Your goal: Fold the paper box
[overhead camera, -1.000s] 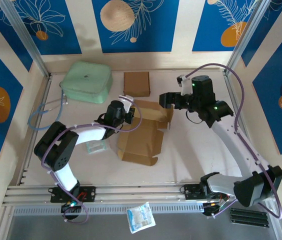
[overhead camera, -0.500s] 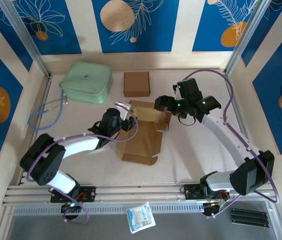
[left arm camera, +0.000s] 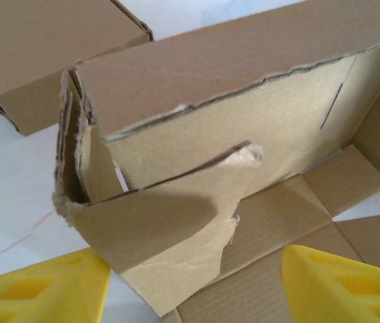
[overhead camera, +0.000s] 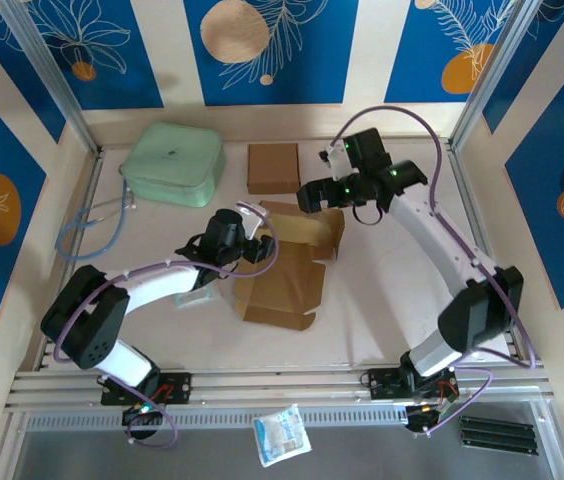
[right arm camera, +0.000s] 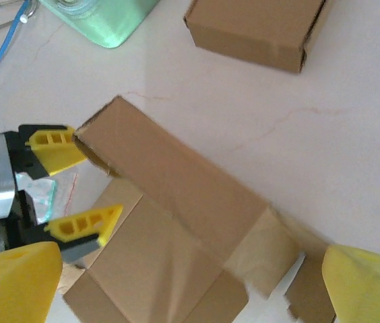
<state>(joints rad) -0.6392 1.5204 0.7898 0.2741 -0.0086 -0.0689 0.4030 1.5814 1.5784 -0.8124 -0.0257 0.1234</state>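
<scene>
The torn side flap gapes away from the box's raised back side, so my left gripper will pinch the flap's corner fold (left arm camera: 81,222) while my right gripper steadies the back side.
The paper box (overhead camera: 287,270) is a brown cardboard blank lying part-folded mid-table, its back wall raised. My left gripper (overhead camera: 258,246) sits at the box's left end, open. In the left wrist view its yellow fingers (left arm camera: 42,296) stand wide apart on either side of a torn side flap (left arm camera: 170,229) without pinching it. Above the box's back right corner hovers my right gripper (overhead camera: 312,196), also open. Seen from the right wrist, its fingertips (right arm camera: 372,282) frame the box (right arm camera: 176,195), with the left gripper (right arm camera: 75,185) at the box's left end.
A small finished cardboard box (overhead camera: 273,167) stands behind the paper box. At back left are a mint-green case (overhead camera: 174,163) and a blue cable (overhead camera: 87,225). One plastic packet (overhead camera: 194,297) lies under the left arm. Another packet (overhead camera: 282,435) lies beyond the near rail.
The left gripper has opened and let go of the box's side flap. The right arm has swung left and toward the back, over the box's rear wall, its jaws a little wider.
</scene>
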